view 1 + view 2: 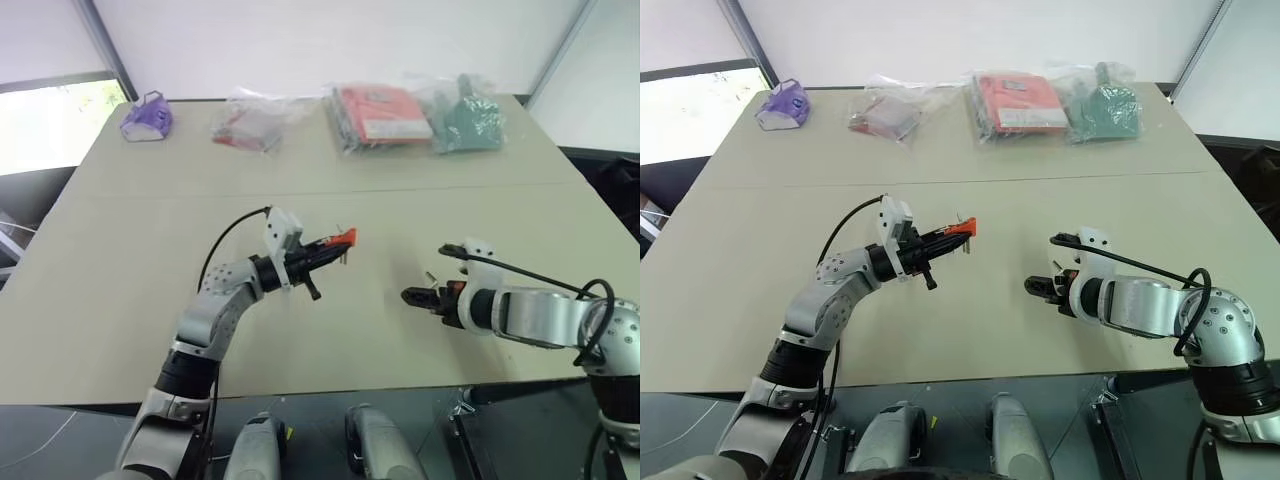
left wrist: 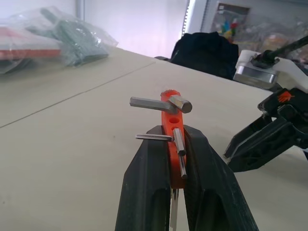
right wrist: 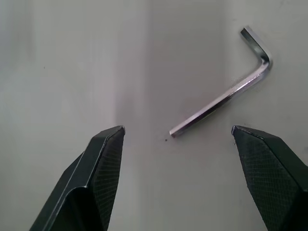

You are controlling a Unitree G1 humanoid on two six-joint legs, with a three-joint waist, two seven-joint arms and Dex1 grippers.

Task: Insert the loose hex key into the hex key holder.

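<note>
The long end of the loose hex key lies between my right gripper's fingers. I should grip the loose hex key's bend (image 3: 266, 63), leaving its long end free to insert.
The hex key holder (image 2: 170, 119), a small orange block with thin metal keys sticking out of it, is held above the middle of the table. My left gripper (image 1: 330, 243) is shut on it and points to the right. The loose hex key (image 3: 226, 96), a shiny L-shaped rod, lies flat on the tabletop at the front right. My right gripper (image 3: 178, 131) hangs just over it, angled down, jaws open wide. The key's straight end lies between the fingertips and nothing touches it.
Along the table's far edge lie a purple object (image 1: 147, 117), a clear bag with red contents (image 1: 245, 125), a red packet in clear plastic (image 1: 380, 112) and a green bagged item (image 1: 468, 122). The beige table (image 1: 120, 300) ends close in front of me.
</note>
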